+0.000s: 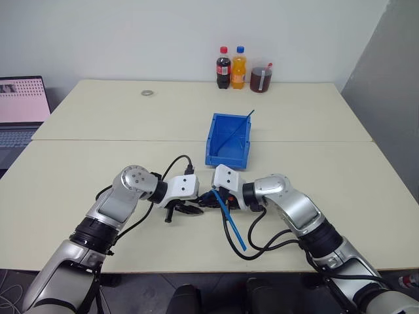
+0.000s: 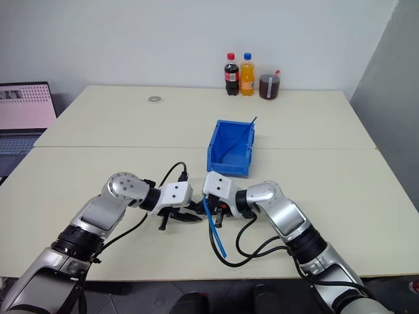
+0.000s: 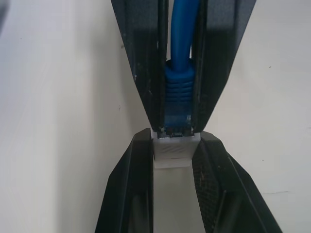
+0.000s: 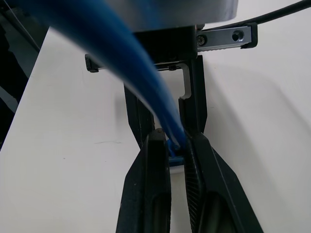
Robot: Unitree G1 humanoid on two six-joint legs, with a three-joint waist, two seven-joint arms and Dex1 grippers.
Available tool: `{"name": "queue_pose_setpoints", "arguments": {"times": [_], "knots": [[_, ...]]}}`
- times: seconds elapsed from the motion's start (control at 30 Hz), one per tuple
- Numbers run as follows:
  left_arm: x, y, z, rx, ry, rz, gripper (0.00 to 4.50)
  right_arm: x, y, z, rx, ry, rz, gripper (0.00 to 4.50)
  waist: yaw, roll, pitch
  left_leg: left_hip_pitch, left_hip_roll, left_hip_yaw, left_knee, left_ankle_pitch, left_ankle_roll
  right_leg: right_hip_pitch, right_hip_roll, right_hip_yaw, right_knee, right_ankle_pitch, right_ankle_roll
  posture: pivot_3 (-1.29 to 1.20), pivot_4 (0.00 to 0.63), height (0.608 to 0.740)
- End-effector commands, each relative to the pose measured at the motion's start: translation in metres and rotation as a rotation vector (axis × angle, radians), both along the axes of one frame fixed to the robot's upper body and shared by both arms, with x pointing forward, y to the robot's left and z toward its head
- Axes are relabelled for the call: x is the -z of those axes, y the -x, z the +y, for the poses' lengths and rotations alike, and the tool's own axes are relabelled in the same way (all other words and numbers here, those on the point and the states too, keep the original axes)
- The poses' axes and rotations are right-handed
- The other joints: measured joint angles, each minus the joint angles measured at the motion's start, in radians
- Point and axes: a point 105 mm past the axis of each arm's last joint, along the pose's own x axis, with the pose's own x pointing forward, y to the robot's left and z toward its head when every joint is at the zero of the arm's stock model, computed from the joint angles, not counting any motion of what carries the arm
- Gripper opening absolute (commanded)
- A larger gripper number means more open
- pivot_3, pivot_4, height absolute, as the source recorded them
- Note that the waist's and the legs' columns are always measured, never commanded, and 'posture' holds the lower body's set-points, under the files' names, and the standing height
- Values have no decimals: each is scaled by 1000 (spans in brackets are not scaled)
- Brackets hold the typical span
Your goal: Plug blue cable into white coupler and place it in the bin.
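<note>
Next, my right gripper takes the blue cable, now low over the table's near middle, with its white coupler to the blue bin. It will put the cable down inside the blue bin's near end [image 1: 227,150].
My two grippers meet tip to tip low over the near middle of the table. In the left wrist view the left gripper [image 3: 175,140] is shut on the white coupler [image 3: 175,153], a small white block. The right gripper [image 4: 173,141] is shut on the blue cable [image 3: 179,92] just behind its plug. The plug's clear tip sits at the coupler's opening, and how deep it is in I cannot tell. The rest of the blue cable [image 1: 233,230] trails toward the table's near edge. The blue bin [image 1: 229,139] stands open just beyond the grippers, a thin blue rod leaning across it.
Two soda bottles [image 1: 231,67] and a jar of dark liquid [image 1: 261,78] stand at the table's far edge. A small ring [image 1: 147,93] lies at the far left. A laptop [image 1: 19,108] sits off the table's left side. Black arm cables [image 1: 258,245] loop by the right arm.
</note>
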Motion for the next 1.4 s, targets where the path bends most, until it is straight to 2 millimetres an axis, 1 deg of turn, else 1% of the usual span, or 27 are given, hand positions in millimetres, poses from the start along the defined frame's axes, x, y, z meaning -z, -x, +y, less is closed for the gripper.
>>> {"name": "queue_pose_setpoints", "arguments": {"times": [0.03, 0.1, 0.17, 0.23, 0.27, 0.3, 0.37, 0.4, 0.43, 0.47, 0.5, 0.6, 0.63, 0.67, 0.73, 0.83, 0.9, 0.93, 1.0, 1.13, 1.2, 1.27, 1.3, 1.4], "knots": [[5, 2, -4, -7, 6, -19, 774, 11, 8, 1, -17, 12, 31, 107, 1, 0, 0, 0, 0, 0, 0, 0, 0, 0, 0, 0, 0, 0, 0, 0, 150, 740], [5, 2, -1, -16, 10, -22, 774, 5, 5, -5, 6, -3, 1, 107, 1, 0, 0, 0, 0, 0, 0, 0, 0, 0, 0, 0, 0, 0, 0, 0, 150, 740], [4, 5, 2, -24, 19, -13, 1475, -1, 3, -14, 32, -19, -19, 107, 2, 0, 0, -1, 0, 0, 0, 0, 0, 0, 0, 0, 0, 0, 0, 0, 150, 740], [1, 7, 7, -51, 45, 0, 1737, -9, 3, -24, 64, -47, -27, 107, 2, 0, 1, -2, 0, 0, 0, 0, 0, -1, 0, 0, -1, 0, 0, 0, 150, 740], [-2, 6, 11, -78, 61, -9, 2086, -14, 2, -27, 79, -66, -31, 107, 2, 0, 1, -4, 0, -1, 0, 0, 0, -2, 0, 0, -1, 0, 0, 0, 150, 740], [-3, 6, 15, -95, 72, -11, 2215, -19, 2, -28, 94, -89, -30, 107, 2, 0, 1, -6, 0, -1, 1, 0, 0, -3, 0, -1, -2, 0, 0, 0, 150, 740], [-6, 7, 21, -118, 83, -8, 2667, -26, 3, -28, 116, -126, -19, 107, 0, 0, 2, -7, 0, -1, 0, 0, 0, -4, -1, -1, -2, 0, 0, 0, 150, 740], [-9, 6, 23, -143, 105, -18, 2906, -29, 3, -27, 121, -137, -20, 107, 0, 0, 2, -8, 1, -2, 0, 0, 0, -5, 0, 0, -1, 0, 0, 0, 150, 740], [-15, 4, 29, -193, 138, -11, 3054, -35, 4, -26, 131, -158, -18, 107, 0, 0, 2, -8, 1, -2, 0, 0, 0, -6, 0, -1, -1, 0, 0, 0, 150, 740], [-23, 2, 38, -255, 184, -23, 3438, -43, 4, -25, 144, -188, -18, 107, -1, 0, 3, -8, 1, -2, 0, 0, 0, -6, 0, -1, -1, 0, 0, 0, 150, 740], [-29, 0, 44, -297, 215, -32, 3637, -49, 4, -25, 154, -208, -17, 107, -2, 0, 4, -9, 1, -2, 0, 0, 0, -6, 0, -1, -1, 0, 0, 0, 150, 740], [-52, 5, 56, -402, 339, -16, 4326, -79, -1, -31, 222, -320, -11, 107, -1, 0, 6, -9, 2, -3, 0, 0, 0, -7, 0, -2, -1, 0, 0, 0, 150, 740], [-58, 6, 57, -421, 361, -20, 4370, -89, -2, -34, 242, -354, -7, 106, 0, 0, 7, -10, 2, -4, 0, 0, 0, -7, 0, -2, -1, 0, 0, 0, 150, 740], [-65, 3, 58, -444, 380, -43, 4370, -102, -9, -41, 283, -395, -9, 106, 1, 0, 7, -10, 2, -4, 0, 0, 0, -7, -1, -2, -1, 0, 0, 0, 150, 740], [-76, -2, 58, -477, 407, -79, 4370, -125, -29, -56, 392, -463, -11, 106, 5, 0, 8, -10, 2, -4, 1, 0, 0, -7, -3, -2, -1, 0, 0, 0, 150, 740], [-83, -7, 53, -479, 414, -100, 4370, -140, -54, -72, 482, -500, 6, 106, 6, 0, 8, -10, 0, -3, 1, 0, 0, -6, -7, -3, -1, 0, 1, 0, 150, 740], [-85, -12, 45, -458, 404, -122, 4370, -142, -79, -78, 534, -486, 31, 106, 6, 0, 8, -10, -1, -2, 1, 0, 0, -6, -7, -3, -3, 1, 1, 0, 150, 740], [-86, -14, 42, -446, 402, -134, 4370, -139, -92, -80, 567, -468, 34, 106, 5, 0, 8, -10, -1, -1, 1, 0, 0, -6, -7, -2, -3, 1, 1, 0, 150, 740], [-87, -17, 36, -426, 398, -146, 4370, -132, -112, -80, 598, -420, 46, 106, 2, 0, 8, -10, -3, 2, 0, 0, 0, -6, -6, -2, -3, 3, -2, 0, 150, 740], [-87, -20, 25, -379, 388, -160, 4370, -119, -136, -75, 613, -337, 65, 106, -1, 0, 8, -11, -2, 3, -1, 0, 0, -9, -4, -1, -2, 3, -5, 0, 150, 740], [-88, -21, 19, -355, 386, -166, 4370, -112, -144, -74, 622, -292, 72, 807, -3, 0, 8, -13, -1, 4, -1, 0, 0, -12, -3, 1, -2, 3, -5, 0, 150, 740], [-90, -21, 15, -339, 385, -172, 4370, -110, -150, -75, 624, -260, 69, 1257, -3, 0, 8, -15, -1, 5, -2, 0, 0, -14, -3, 1, -1, 3, -6, 0, 150, 740], [-90, -21, 14, -334, 384, -174, 4370, -111, -152, -77, 627, -252, 65, 1561, -4, 0, 8, -16, -1, 5, -2, 0, 0, -16, -3, 1, -1, 3, -6, 0, 150, 740], [-91, -22, 12, -328, 380, -182, 4370, -118, -155, -80, 610, -218, 37, 2257, -4, 0, 8, -20, 0, 5, -2, 0, 0, -18, -5, 1, -2, 3, -6, 0, 150, 740]]}}
